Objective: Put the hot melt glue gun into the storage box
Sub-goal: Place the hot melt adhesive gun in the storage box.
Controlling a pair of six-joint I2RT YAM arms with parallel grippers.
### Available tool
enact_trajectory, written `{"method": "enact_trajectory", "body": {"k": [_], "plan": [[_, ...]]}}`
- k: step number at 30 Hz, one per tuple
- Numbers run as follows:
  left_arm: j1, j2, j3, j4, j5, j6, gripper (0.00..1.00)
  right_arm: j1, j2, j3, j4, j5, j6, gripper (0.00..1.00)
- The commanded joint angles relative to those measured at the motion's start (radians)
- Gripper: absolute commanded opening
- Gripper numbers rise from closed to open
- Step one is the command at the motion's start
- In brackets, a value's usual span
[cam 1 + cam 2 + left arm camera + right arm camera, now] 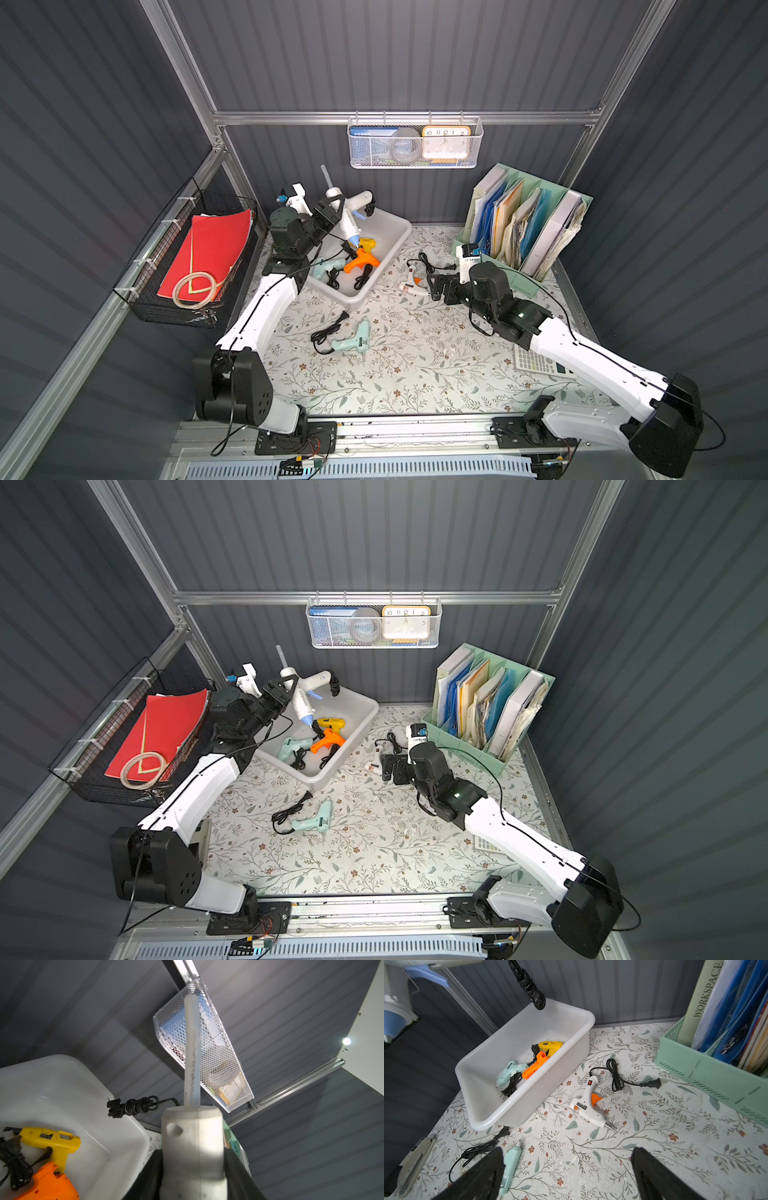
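My left gripper needs to release the large white hot melt glue gun, now held high above the box, over the mint gun in the storage box (331,279), letting it go there.
My left gripper (332,210) (284,688) (193,1159) is shut on a large white hot melt glue gun (347,216) (301,698) (193,1142) and holds it above the far left corner of the storage box (390,226) (361,712) (62,1084) (508,1043). Its blue nozzle points down into the box and its coiled cord (370,203) (529,987) hangs over the box. Yellow (368,242), orange (362,261) and mint (328,266) guns lie inside. My right gripper (432,286) (388,766) (566,1157) is open and empty, just right of a small white gun (411,286) (588,1103) on the table.
Another mint glue gun (353,338) (510,1165) with its cord lies on the table in front of the box. A mint-green file organiser (523,232) stands at the back right. A white mesh basket (415,143) hangs on the back rail, a black wire basket (187,266) on the left wall. A calculator (536,361) lies under the right arm.
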Motion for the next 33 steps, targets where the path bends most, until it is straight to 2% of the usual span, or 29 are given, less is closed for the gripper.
{"method": "enact_trajectory", "body": {"k": [1, 13, 23, 28, 33], "plan": [[0.012, 0.002, -0.015, 0.100, -0.083, 0.022, 0.00, -0.001, -0.025, -0.014, -0.011, 0.006, 0.009, 0.99], [0.047, 0.186, -0.033, 0.242, -0.073, -0.052, 0.00, -0.001, -0.017, -0.008, -0.023, 0.013, 0.008, 0.99], [0.068, 0.338, -0.079, 0.240, -0.116, -0.062, 0.00, -0.002, 0.020, 0.018, -0.042, 0.001, 0.002, 0.99], [0.070, 0.359, -0.110, 0.182, -0.174, -0.050, 0.00, 0.000, 0.066, 0.050, -0.089, 0.005, -0.008, 0.99], [0.070, 0.333, -0.113, -0.006, -0.277, -0.013, 0.00, -0.015, 0.158, 0.126, -0.199, -0.004, -0.003, 0.99]]}}
